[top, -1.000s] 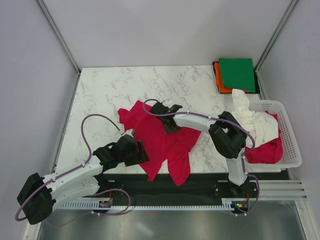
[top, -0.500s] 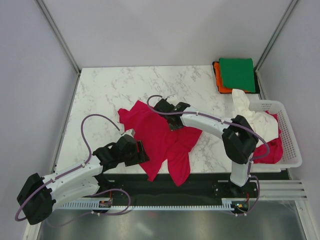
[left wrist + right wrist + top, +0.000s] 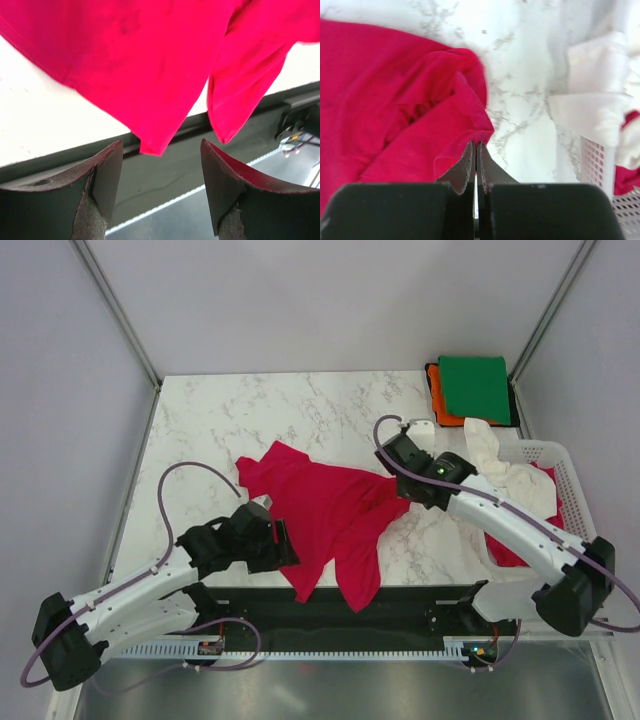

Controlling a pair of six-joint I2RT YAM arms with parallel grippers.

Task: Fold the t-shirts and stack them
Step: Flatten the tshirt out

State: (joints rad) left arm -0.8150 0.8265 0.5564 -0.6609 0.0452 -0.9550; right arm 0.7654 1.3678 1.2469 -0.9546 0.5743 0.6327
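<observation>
My left gripper should take the t-shirt's closest hanging corner (image 3: 303, 593), as the crimson t-shirt is bunched near my right gripper, to help lift and spread it before folding.
A crimson t-shirt (image 3: 330, 515) lies spread on the marble table, its lower part hanging over the near edge. My right gripper (image 3: 400, 488) is shut on its right edge; the right wrist view shows the jaws (image 3: 476, 146) pinching a fold of the red cloth (image 3: 395, 100). My left gripper (image 3: 278, 545) is open and empty at the shirt's lower left; in the left wrist view (image 3: 160, 190) the red hem (image 3: 150, 60) hangs just beyond the fingertips. A folded green shirt (image 3: 475, 388) lies on a folded orange one (image 3: 436, 395) at the back right.
A white slotted basket (image 3: 582, 510) stands at the right edge, with a white shirt (image 3: 505, 480) draped over its rim and another red shirt (image 3: 508, 548) inside. The white shirt (image 3: 595, 100) and the basket (image 3: 595, 160) show to the right in the right wrist view.
My right gripper has moved right, toward the basket, pulling the red shirt's edge with it and stretching the cloth out. My left gripper has barely moved.
</observation>
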